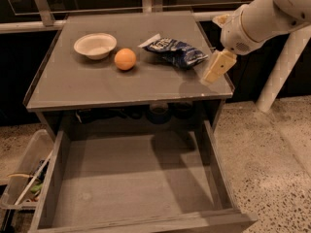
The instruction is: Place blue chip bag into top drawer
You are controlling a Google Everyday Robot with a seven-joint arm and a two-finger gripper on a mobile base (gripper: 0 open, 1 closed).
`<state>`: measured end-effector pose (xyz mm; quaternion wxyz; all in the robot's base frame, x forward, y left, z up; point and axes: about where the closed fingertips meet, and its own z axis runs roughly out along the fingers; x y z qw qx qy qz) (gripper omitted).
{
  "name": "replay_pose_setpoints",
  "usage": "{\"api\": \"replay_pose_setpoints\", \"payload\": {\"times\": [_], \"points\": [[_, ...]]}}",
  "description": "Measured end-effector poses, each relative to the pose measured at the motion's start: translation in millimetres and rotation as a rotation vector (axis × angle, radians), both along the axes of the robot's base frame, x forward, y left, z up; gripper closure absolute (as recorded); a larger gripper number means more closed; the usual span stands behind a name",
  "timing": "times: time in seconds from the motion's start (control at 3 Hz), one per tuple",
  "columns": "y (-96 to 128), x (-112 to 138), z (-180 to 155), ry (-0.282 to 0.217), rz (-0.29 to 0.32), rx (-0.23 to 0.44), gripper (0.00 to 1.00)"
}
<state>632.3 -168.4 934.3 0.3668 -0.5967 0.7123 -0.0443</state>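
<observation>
I will close my gripper on the far end (187, 55) of the blue chip bag, across from the bag's white edge.
The blue chip bag (176, 52) lies crinkled on the grey cabinet top (97, 84), right of centre, with its white edge toward the back left. The top drawer (131, 178) is pulled out below the top and shows a bare flat bottom. My gripper (215, 68) hangs from the white arm (262, 18) at the right edge of the top, just right of the bag and slightly above the surface, apart from the bag.
An orange (125, 59) and a white bowl (95, 45) sit on the left half of the top. A clear plastic bin of clutter (22, 178) stands on the floor at the lower left. A white post (282, 67) stands at the right.
</observation>
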Motion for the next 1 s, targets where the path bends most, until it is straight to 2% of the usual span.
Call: {"api": "replay_pose_setpoints", "payload": {"times": [0.33,1.0], "points": [[13,24,-10,0.019,0.017,0.054,0.0],[34,84,-38,0.133,0.039,0.216,0.0]]}}
